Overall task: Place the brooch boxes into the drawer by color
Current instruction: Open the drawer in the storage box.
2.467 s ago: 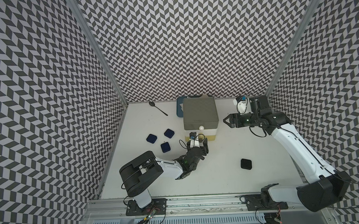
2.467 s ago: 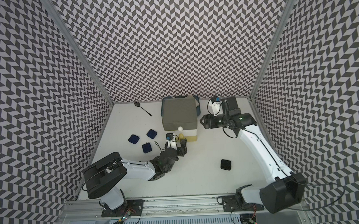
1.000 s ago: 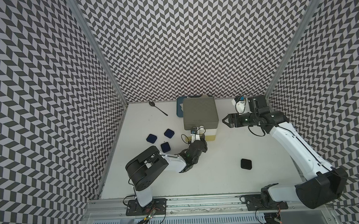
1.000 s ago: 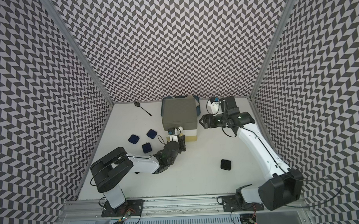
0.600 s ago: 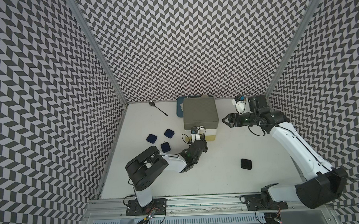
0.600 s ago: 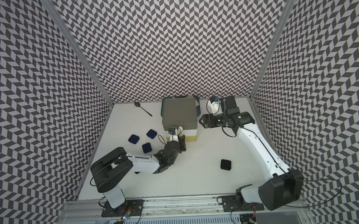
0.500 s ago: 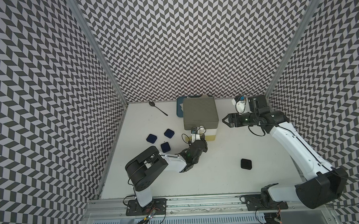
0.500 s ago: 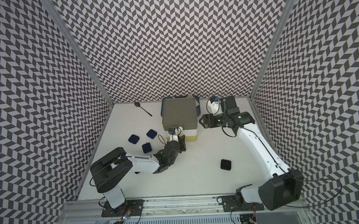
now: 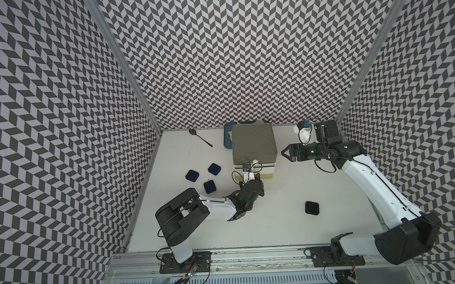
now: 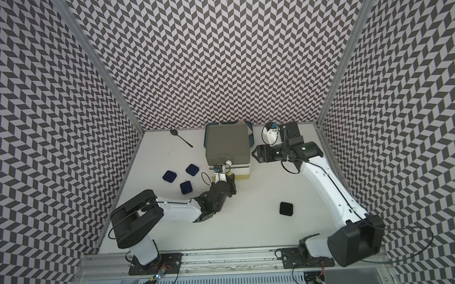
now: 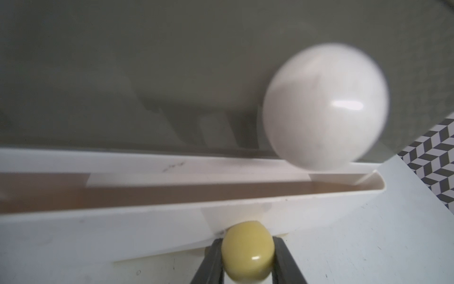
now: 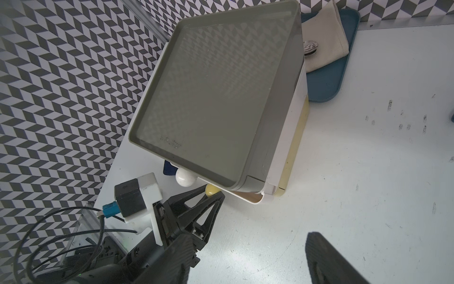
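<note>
My left gripper is going to release the yellow knob over the table straight [image 9: 259, 201] in front of the drawer chest, once I have the drawer pulled open.
The drawer chest [image 9: 252, 141] [image 10: 226, 142] stands at the back middle, grey tier on top. My left gripper [image 11: 247, 258] [image 9: 254, 174] is shut on the yellow knob [image 11: 247, 250] [image 12: 211, 189] of the white drawer [image 11: 122, 228], which stands out a narrow slit. The white ball knob [image 11: 324, 108] sits just above. Three navy brooch boxes [image 9: 192, 175] [image 9: 214, 169] [image 9: 209, 187] lie left of the chest. One black box [image 9: 312, 208] [image 10: 286, 208] lies at the front right. My right gripper [image 9: 283, 152] [image 12: 245, 265] hovers open and empty right of the chest.
A dark blue tray [image 9: 227, 137] [image 12: 326, 83] holding a folded cloth [image 12: 324, 49] lies behind the chest. A black spoon [image 9: 200, 137] rests at the back left. Patterned walls close in three sides. The left arm's base [image 9: 180, 223] takes up the front left.
My left gripper has moved forward to the chest's front and closed on the yellow knob; over the last second it has barely moved. The right arm has held still.
</note>
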You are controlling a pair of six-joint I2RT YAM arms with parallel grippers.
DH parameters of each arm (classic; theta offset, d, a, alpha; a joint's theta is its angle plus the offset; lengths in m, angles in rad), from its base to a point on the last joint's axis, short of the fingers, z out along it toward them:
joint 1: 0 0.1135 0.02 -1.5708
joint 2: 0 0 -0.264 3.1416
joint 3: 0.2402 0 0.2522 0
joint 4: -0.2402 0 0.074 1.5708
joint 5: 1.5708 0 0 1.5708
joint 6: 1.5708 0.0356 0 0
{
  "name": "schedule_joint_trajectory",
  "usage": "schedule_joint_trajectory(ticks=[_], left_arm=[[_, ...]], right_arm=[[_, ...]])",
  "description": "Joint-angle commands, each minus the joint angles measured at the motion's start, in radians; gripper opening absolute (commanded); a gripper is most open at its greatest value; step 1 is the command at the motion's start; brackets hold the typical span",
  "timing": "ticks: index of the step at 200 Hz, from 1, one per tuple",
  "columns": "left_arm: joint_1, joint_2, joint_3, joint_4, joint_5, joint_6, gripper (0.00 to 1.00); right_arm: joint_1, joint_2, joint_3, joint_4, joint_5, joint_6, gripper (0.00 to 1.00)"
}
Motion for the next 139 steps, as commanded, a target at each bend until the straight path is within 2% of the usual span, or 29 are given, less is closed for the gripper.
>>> schedule_joint_trajectory(ticks=[1,67,111,139], left_arm=[[-0.040,-0.057,-0.028,-0.045,-0.039,-0.038,0.10],[-0.157,-0.175,-0.135,-0.164,-0.103,-0.138,0.09],[-0.272,-0.208,-0.136,-0.240,-0.176,-0.164,0.10],[-0.313,-0.234,-0.162,-0.274,-0.196,-0.215,0.10]], right_arm=[[-0.005,-0.025,0.028,0.050,-0.018,0.003,0.77],[-0.004,-0.026,0.062,0.049,-0.045,0.017,0.77],[-0.004,-0.043,0.061,0.050,-0.067,0.034,0.77],[-0.004,-0.054,0.058,0.046,-0.067,0.034,0.76]])
